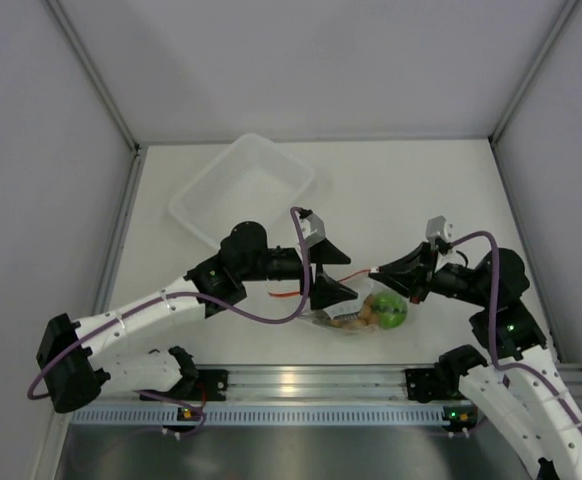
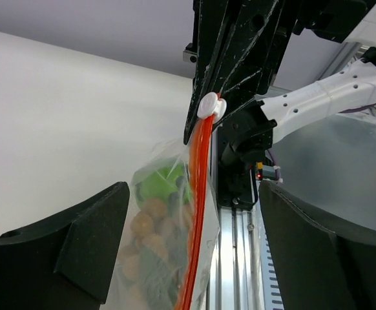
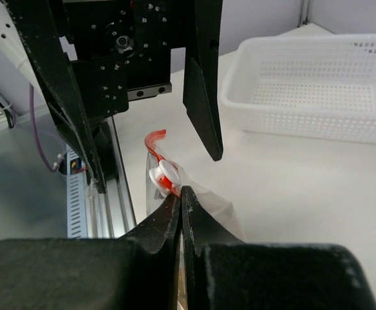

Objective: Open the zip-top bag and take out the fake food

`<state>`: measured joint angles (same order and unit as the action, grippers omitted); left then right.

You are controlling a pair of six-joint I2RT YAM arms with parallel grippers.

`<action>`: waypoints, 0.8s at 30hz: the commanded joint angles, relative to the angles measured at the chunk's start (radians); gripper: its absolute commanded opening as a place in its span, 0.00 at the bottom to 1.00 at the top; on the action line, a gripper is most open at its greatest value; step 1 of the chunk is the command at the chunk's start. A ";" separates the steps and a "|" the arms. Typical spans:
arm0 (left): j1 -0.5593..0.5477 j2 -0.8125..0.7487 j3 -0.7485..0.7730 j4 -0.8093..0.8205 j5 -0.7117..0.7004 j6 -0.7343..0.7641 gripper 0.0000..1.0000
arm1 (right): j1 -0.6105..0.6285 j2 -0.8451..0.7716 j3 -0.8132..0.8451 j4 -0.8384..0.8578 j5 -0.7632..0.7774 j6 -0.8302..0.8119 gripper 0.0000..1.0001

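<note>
The open fingers of my left gripper are on both sides of the bag's zip, short of the slider, so I will move them up, pinch the white slider (image 2: 211, 106) and pull it back.
The zip-top bag (image 1: 363, 316) is a clear pouch with a red-orange zip strip (image 2: 199, 194) and a white slider (image 2: 208, 105). Inside it are the fake food pieces: a green ball (image 2: 157, 184) and a tan-brown ball cluster (image 2: 146, 226); both also show in the top view, the ball (image 1: 392, 311) and the cluster (image 1: 356, 320). The mango shape is not discernible. My right gripper (image 3: 181, 192) is shut on the bag's mouth right beside the slider (image 3: 165, 174). My left gripper (image 2: 194, 223) is open, its fingers on either side of the bag and apart from it.
A white rectangular tray (image 1: 246, 185) stands at the back left; it shows in the right wrist view (image 3: 317, 97) as well. The aluminium rail (image 1: 291, 382) at the table's near edge runs just below the bag.
</note>
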<state>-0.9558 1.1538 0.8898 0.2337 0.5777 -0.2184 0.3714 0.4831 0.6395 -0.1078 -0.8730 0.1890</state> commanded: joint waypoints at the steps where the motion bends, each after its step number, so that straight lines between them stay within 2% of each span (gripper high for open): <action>1: 0.003 -0.016 0.029 0.059 -0.030 0.036 0.89 | 0.029 0.044 0.089 -0.076 0.018 -0.068 0.00; 7: 0.003 0.010 0.104 0.027 -0.038 0.083 0.92 | 0.133 0.219 0.248 -0.384 0.179 -0.200 0.00; 12: 0.005 0.029 0.161 -0.008 -0.058 0.146 0.88 | 0.201 0.281 0.343 -0.483 0.235 -0.281 0.00; 20: 0.003 0.082 0.262 -0.119 0.027 0.209 0.63 | 0.234 0.305 0.433 -0.552 0.256 -0.339 0.00; 24: 0.020 0.095 0.265 -0.134 0.132 0.200 0.63 | 0.235 0.296 0.422 -0.540 0.269 -0.339 0.00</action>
<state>-0.9485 1.2388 1.1240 0.1295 0.6094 -0.0456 0.5884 0.7898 1.0294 -0.6357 -0.6216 -0.1215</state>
